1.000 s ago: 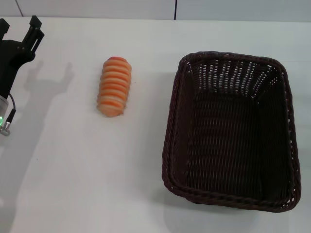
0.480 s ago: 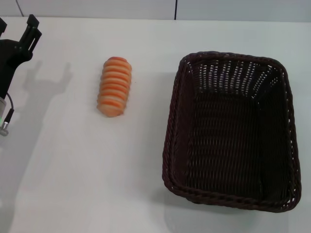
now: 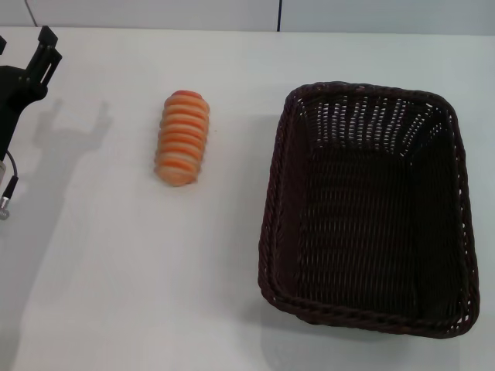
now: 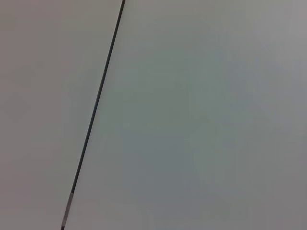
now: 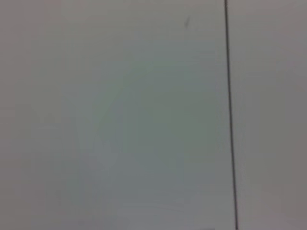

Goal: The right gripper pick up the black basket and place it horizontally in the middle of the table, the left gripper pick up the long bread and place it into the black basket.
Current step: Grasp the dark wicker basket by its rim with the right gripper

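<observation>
The robot's right gripper needs to next go to the black basket and close on the rim of its long side [image 3: 462, 168] farthest from the long bread.
The black basket [image 3: 367, 209] stands upright on the white table [image 3: 139, 270], at the right side of the head view, its long side running away from me and nothing inside it. The long bread [image 3: 182, 137], orange with cream stripes, lies on the table left of the basket, a clear gap between them. My left gripper [image 3: 23, 48] is at the far left edge, well left of the bread, open and holding nothing; one finger [image 3: 45, 51] shows fully. The right gripper is out of view. Both wrist views show only a pale surface with a dark line.
A pale wall with a dark vertical seam [image 3: 278, 14] runs along the table's far edge. The left arm's shadow [image 3: 73, 135] falls on the table between the gripper and the bread.
The left gripper has drifted left and slightly back, further out of view. The bread and basket have not moved.
</observation>
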Controlling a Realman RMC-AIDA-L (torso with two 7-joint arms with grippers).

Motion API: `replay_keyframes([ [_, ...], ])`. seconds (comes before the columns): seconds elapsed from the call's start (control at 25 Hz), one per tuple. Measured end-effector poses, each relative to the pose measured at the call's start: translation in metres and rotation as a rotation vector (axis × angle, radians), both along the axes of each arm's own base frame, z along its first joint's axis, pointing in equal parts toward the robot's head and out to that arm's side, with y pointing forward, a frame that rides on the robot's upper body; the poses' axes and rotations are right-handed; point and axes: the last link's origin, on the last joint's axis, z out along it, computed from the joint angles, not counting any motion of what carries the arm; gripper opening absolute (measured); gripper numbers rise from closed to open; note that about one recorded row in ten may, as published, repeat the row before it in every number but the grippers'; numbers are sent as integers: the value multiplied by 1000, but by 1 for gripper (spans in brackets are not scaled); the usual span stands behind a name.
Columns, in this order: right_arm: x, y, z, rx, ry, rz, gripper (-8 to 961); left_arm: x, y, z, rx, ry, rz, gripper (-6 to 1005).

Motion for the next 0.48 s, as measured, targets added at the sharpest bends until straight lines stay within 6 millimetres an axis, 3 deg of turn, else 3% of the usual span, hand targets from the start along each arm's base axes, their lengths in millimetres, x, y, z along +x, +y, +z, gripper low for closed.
replay_keyframes([
  [0.12, -15, -2, 3, -34, 46, -14, 782, 0, 0, 0, -1, 1, 1, 843],
  [0.48, -26, -6, 5, -147, 175, -60, 783, -2, -4, 2, 9, -12, -3, 843],
])
